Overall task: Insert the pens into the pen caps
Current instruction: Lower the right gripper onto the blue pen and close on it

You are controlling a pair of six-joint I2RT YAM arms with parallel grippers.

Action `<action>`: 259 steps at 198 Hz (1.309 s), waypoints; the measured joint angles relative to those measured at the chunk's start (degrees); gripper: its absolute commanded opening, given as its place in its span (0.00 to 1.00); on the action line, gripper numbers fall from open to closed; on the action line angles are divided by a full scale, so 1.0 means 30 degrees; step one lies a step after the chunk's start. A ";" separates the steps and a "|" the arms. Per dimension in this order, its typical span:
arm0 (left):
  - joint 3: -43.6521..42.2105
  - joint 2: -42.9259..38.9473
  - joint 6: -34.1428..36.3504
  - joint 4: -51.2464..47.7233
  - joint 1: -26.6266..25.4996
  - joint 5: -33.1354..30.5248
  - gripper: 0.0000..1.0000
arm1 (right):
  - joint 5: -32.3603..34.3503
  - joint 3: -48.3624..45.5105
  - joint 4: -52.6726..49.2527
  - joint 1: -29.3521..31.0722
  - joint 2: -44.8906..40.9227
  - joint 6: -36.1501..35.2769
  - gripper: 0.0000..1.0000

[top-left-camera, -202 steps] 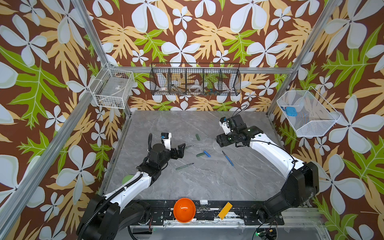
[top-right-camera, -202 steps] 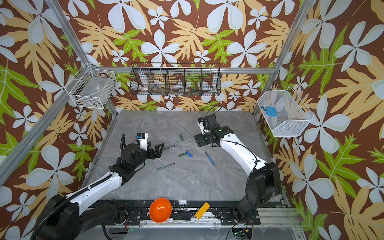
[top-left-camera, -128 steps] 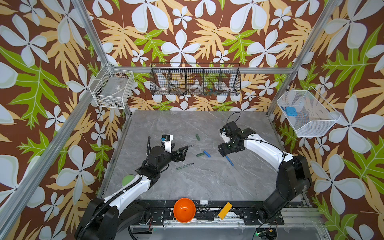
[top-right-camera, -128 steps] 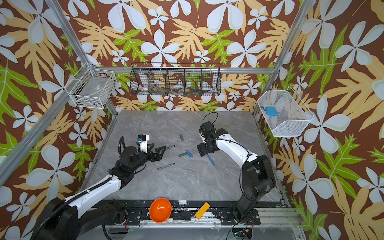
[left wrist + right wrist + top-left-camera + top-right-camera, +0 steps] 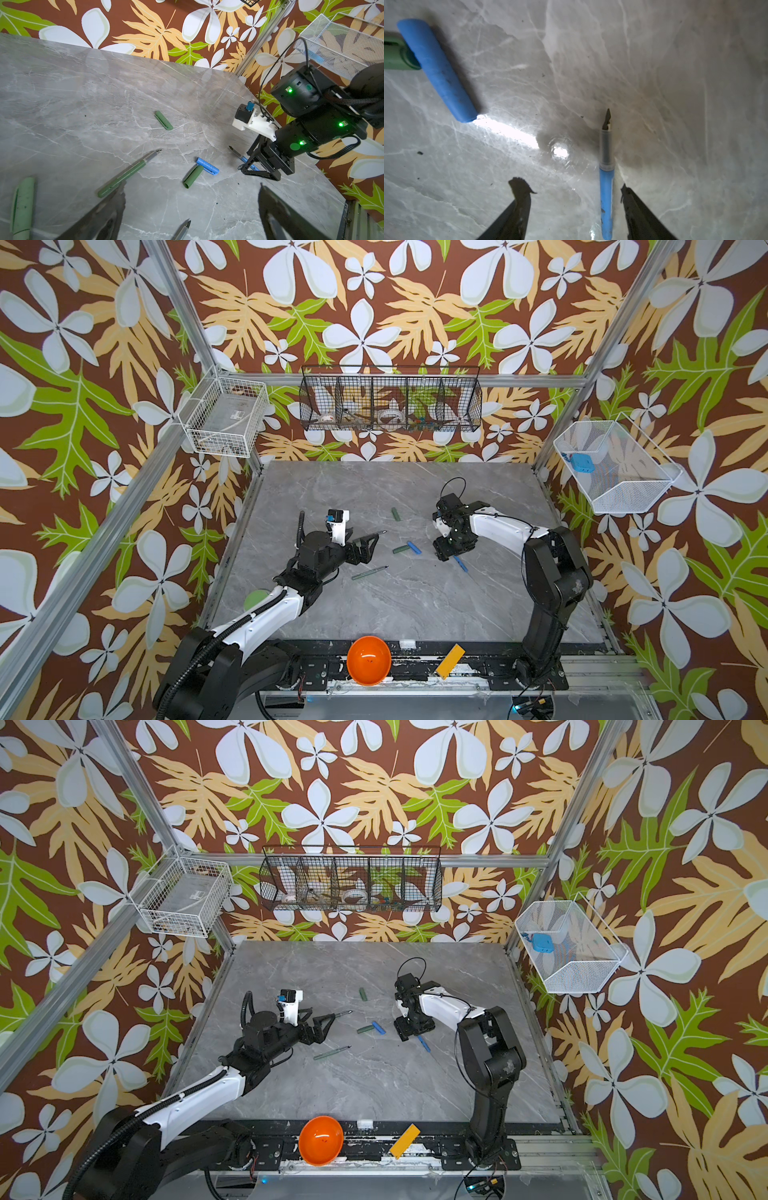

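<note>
The robot's left gripper needs to close on the blue pen's back end (image 5: pixel 255 168), opposite its writing point, when the right gripper lifts the blue pen and offers it.
My right gripper (image 5: pixel 571 185) is down at the table, open, its fingers straddling the blue pen (image 5: pixel 606 197), which lies nearer one finger with a small gap. The blue pen cap (image 5: pixel 438 68) lies close by, touching a dark green cap (image 5: pixel 401 549). Another dark green cap (image 5: pixel 395 513) lies farther back. My left gripper (image 5: pixel 365 545) hovers open and empty; a dark green pen (image 5: pixel 128 174) runs beside one of its fingers. A second green pen (image 5: pixel 370 572) lies nearer the front. In the left wrist view a pale green cap (image 5: pixel 21 207) lies at the edge.
An orange bowl (image 5: pixel 368 659) and a yellow block (image 5: pixel 450 660) sit on the front rail. Wire baskets hang on the back wall (image 5: pixel 390 398), the left frame (image 5: pixel 226 423) and the right wall (image 5: pixel 611 468). A pale green round thing (image 5: pixel 254 599) lies under the left arm.
The right gripper has come down and nearer to the blue pen, and its jaws have narrowed around it. The left gripper has edged toward the middle, still open.
</note>
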 measured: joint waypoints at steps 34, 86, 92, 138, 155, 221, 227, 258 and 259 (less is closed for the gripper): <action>0.0000 0.0000 0.0000 -0.0007 0.0000 0.0000 1.00 | -0.0066 -0.0197 0.0357 -0.0284 0.0007 -0.0124 0.60; 0.0000 0.0109 0.0007 0.0000 0.0000 0.0007 1.00 | -0.0138 -0.0393 0.0838 -0.0423 0.0219 -0.0204 0.53; 0.0000 0.0109 0.0007 0.0000 0.0000 0.0007 1.00 | -0.0175 -0.0393 0.0874 -0.0423 0.0262 -0.0211 0.52; 0.0000 0.0211 0.0007 0.0000 0.0000 0.0015 1.00 | -0.0182 -0.0393 0.1115 -0.0474 0.0481 -0.0350 0.47; 0.0000 0.0255 0.0007 0.0000 0.0000 0.0022 1.00 | -0.0168 -0.0415 0.1151 -0.0561 0.0576 -0.0430 0.44; 0.0000 0.0430 0.0022 0.0000 0.0000 0.0153 1.00 | 0.0211 -0.0648 0.1341 -0.0889 0.0874 -0.0685 0.34; 0.0000 0.0437 0.0022 0.0000 0.0000 0.0160 1.00 | 0.0219 -0.0656 0.1392 -0.0889 0.0882 -0.0685 0.33; 0.0000 0.0423 0.0058 0.0000 0.0000 0.0240 1.00 | 0.0415 -0.0809 0.1712 -0.0889 0.0896 -0.0678 0.26; 0.0000 0.0415 0.0066 0.0000 0.0000 0.0240 1.00 | 0.0415 -0.0809 0.1719 -0.0889 0.0889 -0.0678 0.26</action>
